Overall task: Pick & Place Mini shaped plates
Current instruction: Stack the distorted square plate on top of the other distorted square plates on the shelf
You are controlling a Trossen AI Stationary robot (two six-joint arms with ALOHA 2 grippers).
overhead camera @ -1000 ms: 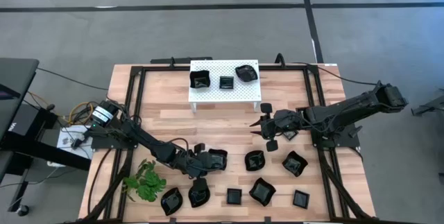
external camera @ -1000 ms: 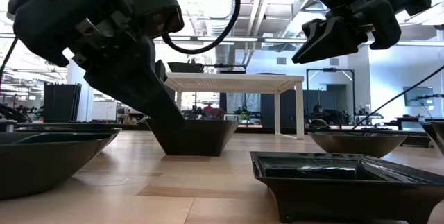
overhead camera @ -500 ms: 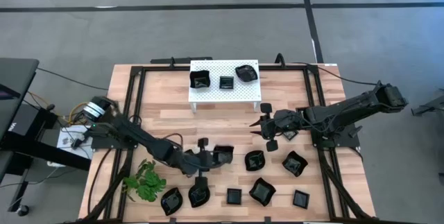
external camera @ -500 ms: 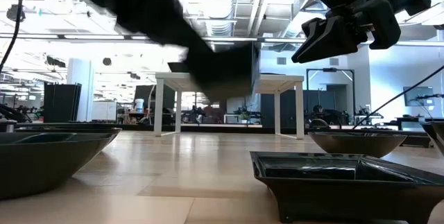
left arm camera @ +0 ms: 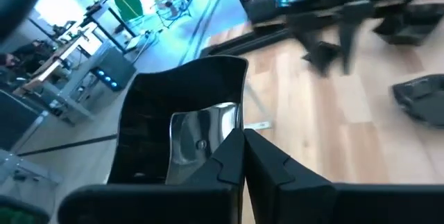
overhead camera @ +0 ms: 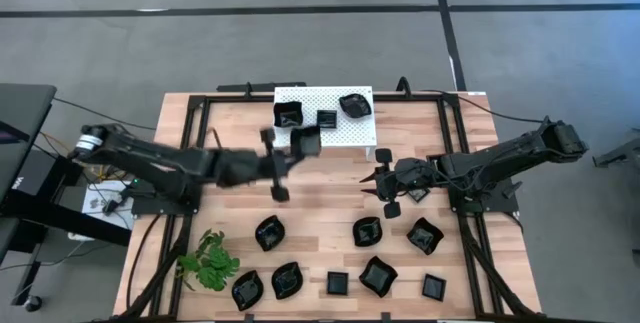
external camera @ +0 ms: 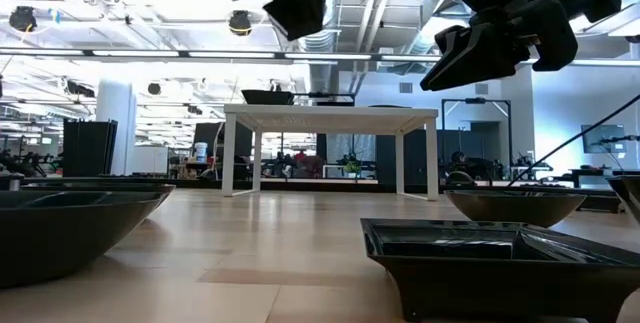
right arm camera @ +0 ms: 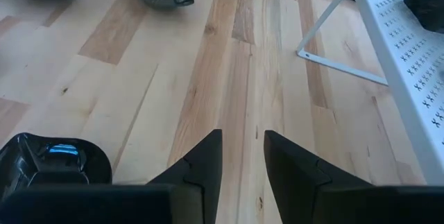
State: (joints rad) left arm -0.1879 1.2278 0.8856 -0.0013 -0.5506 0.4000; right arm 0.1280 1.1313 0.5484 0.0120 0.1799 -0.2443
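Observation:
Next, my left gripper releases the square dish inside the black dish on the platform's end (overhead camera: 288, 113) nearest to the plant.
My left gripper (overhead camera: 291, 153) (left arm camera: 243, 137) is shut on a square glossy black dish (overhead camera: 306, 141) (left arm camera: 177, 123) and holds it in the air by the near edge of the white perforated platform (overhead camera: 310, 98). The low view shows this dish (external camera: 298, 8) high above the table. Three more black dishes (overhead camera: 326, 119) sit on the platform. Several others (overhead camera: 367, 231) rest on their bases on the near half of the table. My right gripper (overhead camera: 368, 183) (right arm camera: 243, 148) hovers open over bare wood right of centre, touching nothing. My left gripper pinches one side wall (left arm camera: 240, 109) of the square dish. One finger (left arm camera: 223, 163) is inside the hollow and the other finger (left arm camera: 281, 172) is outside. It comes roughly level from the table's left. The dish is lifted clear and sits tilted.
A green plant sprig (overhead camera: 208, 260) lies at the near left. A black frame (overhead camera: 196, 128) runs along the table's sides. One dish (right arm camera: 55, 161) sits close beside my right gripper. Bare wood (overhead camera: 330, 193) stretches between the platform and the near dishes.
My left gripper, shut on the square dish, has lifted it off the near middle of the table. It has carried it up and toward the far edge, to the platform's near side. My right arm has kept still.

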